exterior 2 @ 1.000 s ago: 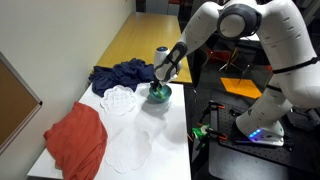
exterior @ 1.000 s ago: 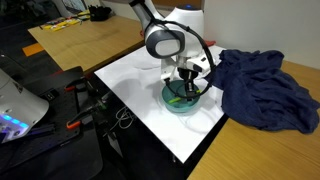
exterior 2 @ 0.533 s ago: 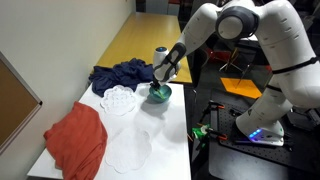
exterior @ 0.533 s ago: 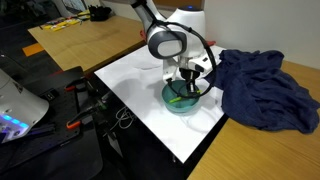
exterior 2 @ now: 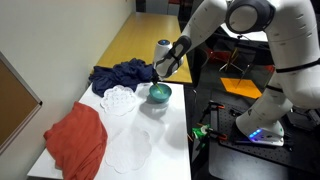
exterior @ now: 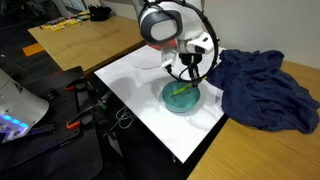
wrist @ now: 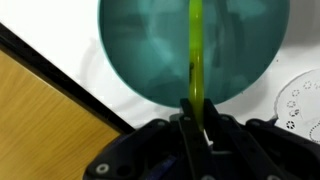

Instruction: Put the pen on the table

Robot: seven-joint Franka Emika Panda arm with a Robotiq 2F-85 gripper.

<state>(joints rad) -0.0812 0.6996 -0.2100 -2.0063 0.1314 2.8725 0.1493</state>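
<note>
I should let go of the yellow-green pen on the white table (exterior: 170, 76) beside the teal bowl, toward the red cloth.
The thin yellow-green pen (wrist: 195, 50) hangs from my gripper (wrist: 195, 112), whose jaws are shut on its upper end. Directly beneath it sits the teal bowl (wrist: 140, 45), with the pen's lower end over the bowl's inside. In an exterior view my gripper (exterior: 190, 70) is lifted above the bowl (exterior: 183, 100), the pen (exterior: 183, 89) dangling down toward it. The bowl stands on the white table (exterior: 130, 75) near its edge. From another side, the gripper (exterior 2: 160, 72) hovers above the bowl (exterior 2: 159, 94).
A dark blue cloth (exterior: 265, 88) lies bunched beside the bowl. A red cloth (exterior 2: 78, 140) and white doilies (exterior 2: 118, 100) lie farther along the white table. Wooden tabletops (exterior: 80, 40) adjoin it. Cables and clamps (exterior: 85, 100) sit off the table's edge.
The jaws closed on the pen inside the bowl, and the arm has since risen, lifting the pen up over the bowl.
</note>
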